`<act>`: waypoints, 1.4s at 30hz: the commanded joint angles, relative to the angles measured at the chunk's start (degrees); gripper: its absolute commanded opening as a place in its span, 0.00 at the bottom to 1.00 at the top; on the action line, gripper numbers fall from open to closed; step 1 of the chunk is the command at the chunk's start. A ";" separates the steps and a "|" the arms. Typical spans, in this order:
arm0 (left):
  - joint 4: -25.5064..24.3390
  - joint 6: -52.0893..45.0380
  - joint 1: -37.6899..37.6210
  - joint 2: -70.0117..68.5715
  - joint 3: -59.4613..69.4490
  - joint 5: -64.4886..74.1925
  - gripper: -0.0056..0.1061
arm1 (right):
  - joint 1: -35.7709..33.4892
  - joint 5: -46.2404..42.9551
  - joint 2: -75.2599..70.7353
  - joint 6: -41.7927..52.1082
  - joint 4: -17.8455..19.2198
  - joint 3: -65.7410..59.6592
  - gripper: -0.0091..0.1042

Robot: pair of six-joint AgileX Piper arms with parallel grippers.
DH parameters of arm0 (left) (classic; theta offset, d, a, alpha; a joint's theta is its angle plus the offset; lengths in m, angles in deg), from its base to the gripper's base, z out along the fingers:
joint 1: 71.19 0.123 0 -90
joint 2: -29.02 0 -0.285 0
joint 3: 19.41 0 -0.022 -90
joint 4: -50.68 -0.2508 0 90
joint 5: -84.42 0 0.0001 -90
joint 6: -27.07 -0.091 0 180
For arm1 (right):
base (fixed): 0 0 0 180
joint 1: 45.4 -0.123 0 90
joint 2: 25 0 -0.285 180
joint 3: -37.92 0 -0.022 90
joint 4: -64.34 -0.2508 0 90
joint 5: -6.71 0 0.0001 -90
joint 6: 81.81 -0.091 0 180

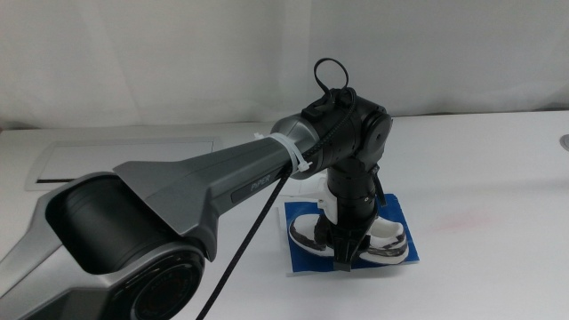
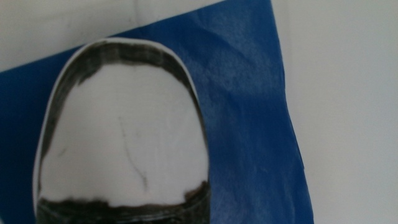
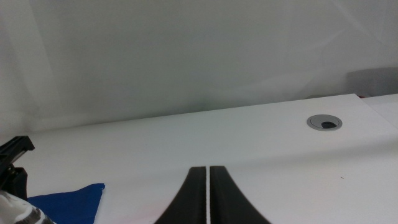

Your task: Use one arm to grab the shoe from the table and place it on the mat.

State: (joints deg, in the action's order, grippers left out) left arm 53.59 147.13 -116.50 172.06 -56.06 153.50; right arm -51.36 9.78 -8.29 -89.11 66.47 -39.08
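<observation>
Next, I release the white and black shoe from my left gripper on the middle of the blue mat [image 1: 348, 232].
The white and black shoe [image 1: 384, 240] lies on the blue mat [image 1: 404, 213] in the middle view, right of the table's centre. My left gripper [image 1: 347, 255] comes down on the shoe's middle, one dark finger [image 1: 345, 260] against its near side, jaws closed on it. The left wrist view shows the shoe's white toe [image 2: 124, 143] close up over the mat [image 2: 249, 112]; the jaws are hidden there. My right gripper [image 3: 206, 186] is shut and empty, high over the table, out of the middle view. A mat corner [image 3: 68, 200] shows in the right wrist view.
The left arm's big grey links [image 1: 178, 204] cover the near left of the white table [image 1: 480, 178]. A grey inset panel [image 1: 116, 156] lies at the back left. A round grey hole [image 3: 324, 122] sits at the table's far right edge.
</observation>
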 commanded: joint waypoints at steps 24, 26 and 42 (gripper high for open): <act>-2.91 1.04 0.15 2.06 -0.40 -3.47 0.03 | 0.14 -0.43 -0.16 0.24 0.66 -2.33 0.06; -2.49 1.04 0.15 2.20 -0.40 -3.47 0.12 | 0.14 -0.43 -0.16 0.24 0.66 -2.33 0.06; -3.41 1.04 0.15 -2.12 -0.40 -1.38 0.86 | 0.14 -0.43 -0.16 0.24 0.66 -2.33 0.06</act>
State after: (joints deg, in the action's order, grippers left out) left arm 50.68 147.13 -116.50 172.18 -56.47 150.32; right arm -51.36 9.78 -8.29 -89.09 66.47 -39.08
